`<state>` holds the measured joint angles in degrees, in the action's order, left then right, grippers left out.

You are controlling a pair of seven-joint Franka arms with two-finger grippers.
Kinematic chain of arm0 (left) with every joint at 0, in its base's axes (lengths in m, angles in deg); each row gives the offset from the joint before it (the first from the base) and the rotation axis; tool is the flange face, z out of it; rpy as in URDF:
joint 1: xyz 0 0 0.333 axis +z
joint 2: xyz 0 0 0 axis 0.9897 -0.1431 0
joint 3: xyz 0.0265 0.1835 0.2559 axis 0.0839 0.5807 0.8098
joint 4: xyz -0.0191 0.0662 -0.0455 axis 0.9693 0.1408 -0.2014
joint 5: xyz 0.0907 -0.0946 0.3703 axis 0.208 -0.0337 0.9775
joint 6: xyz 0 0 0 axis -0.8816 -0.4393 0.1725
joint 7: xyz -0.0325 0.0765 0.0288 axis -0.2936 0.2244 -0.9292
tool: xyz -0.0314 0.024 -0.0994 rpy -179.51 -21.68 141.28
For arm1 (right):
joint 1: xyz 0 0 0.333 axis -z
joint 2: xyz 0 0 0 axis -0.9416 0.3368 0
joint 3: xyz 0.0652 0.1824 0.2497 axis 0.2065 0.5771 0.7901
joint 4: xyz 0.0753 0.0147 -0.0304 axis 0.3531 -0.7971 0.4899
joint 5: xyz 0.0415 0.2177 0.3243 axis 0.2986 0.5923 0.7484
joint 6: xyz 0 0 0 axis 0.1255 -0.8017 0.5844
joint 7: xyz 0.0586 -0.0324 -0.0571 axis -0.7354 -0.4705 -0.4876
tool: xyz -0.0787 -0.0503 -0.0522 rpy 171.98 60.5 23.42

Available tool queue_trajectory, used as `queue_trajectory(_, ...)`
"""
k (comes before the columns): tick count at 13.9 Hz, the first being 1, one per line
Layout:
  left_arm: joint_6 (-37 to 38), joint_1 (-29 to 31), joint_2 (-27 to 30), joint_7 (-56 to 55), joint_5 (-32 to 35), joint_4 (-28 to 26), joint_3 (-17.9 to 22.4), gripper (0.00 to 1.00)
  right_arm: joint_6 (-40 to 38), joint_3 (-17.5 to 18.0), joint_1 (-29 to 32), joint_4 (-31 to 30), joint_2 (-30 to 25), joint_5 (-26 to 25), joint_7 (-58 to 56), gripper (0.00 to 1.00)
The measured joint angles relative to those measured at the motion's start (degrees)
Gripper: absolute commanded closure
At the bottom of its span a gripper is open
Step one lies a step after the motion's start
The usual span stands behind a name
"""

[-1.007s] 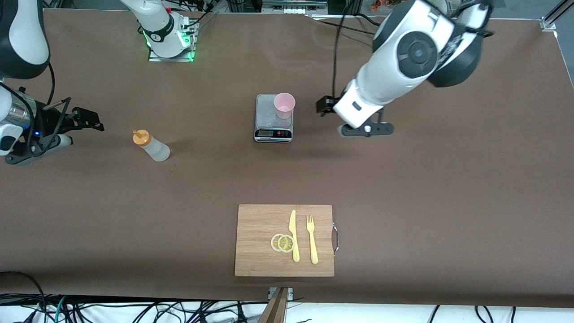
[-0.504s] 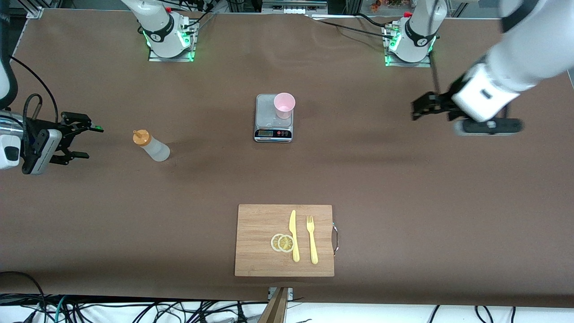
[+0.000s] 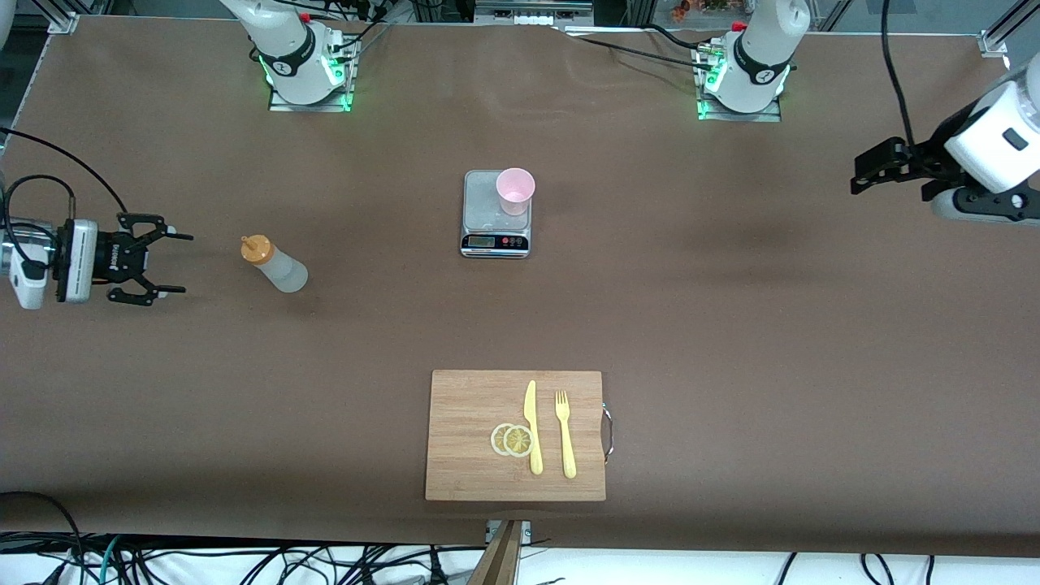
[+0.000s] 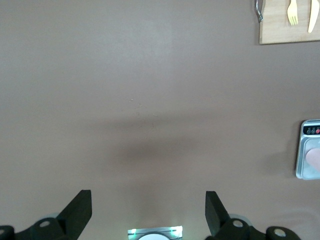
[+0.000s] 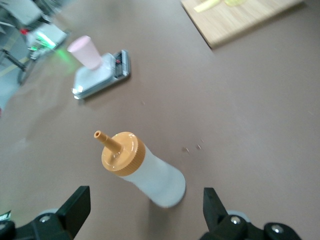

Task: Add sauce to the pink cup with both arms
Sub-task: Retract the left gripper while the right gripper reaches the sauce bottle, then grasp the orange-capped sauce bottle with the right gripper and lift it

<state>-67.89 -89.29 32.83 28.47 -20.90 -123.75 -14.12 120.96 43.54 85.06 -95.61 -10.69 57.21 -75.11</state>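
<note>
The sauce bottle has an orange nozzle cap. My right gripper needs to close well below it, on the lower half of the sauce bottle's translucent body (image 3: 287,273) (image 5: 161,184).
The sauce bottle (image 3: 275,264), translucent with an orange nozzle cap, stands on the table toward the right arm's end. In the right wrist view the bottle (image 5: 145,172) is just ahead of the fingers. My right gripper (image 3: 180,263) is open and empty, level with the bottle and a short gap from it; it shows open in its wrist view (image 5: 146,195). The pink cup (image 3: 515,190) stands on a small scale (image 3: 496,236) at the table's middle, also in the right wrist view (image 5: 86,51). My left gripper (image 3: 863,172) is open and empty, over the left arm's end of the table (image 4: 148,197).
A wooden cutting board (image 3: 471,431) lies nearer the front camera than the scale, with a yellow knife (image 3: 532,426), a yellow fork (image 3: 565,435) and lemon slices (image 3: 512,439) on it. The scale's edge shows in the left wrist view (image 4: 310,150).
The left arm has swung from beside the scale out to its own end of the table. The right gripper has lowered and turned to face the bottle. Bottle and cup have not moved.
</note>
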Motion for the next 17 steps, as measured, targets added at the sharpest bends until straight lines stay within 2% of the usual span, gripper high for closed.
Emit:
queue_trajectory(8,2.2,0.7,0.1,1.6,0.0,-1.2,-0.2,0.00,-6.2,-0.3,1.9,-0.1,10.9,7.9,-22.7,0.00)
queue_trajectory(11,3.1,0.7,0.1,1.7,0.0,-1.6,-0.2,0.00,-8.9,-0.4,2.1,0.0,14.1,10.4,-26.6,0.00)
queue_trajectory(17,4.4,0.7,0.2,1.7,0.0,-2.4,-0.6,0.00,-11.0,-0.2,1.2,0.1,18.2,10.9,-30.3,0.00)
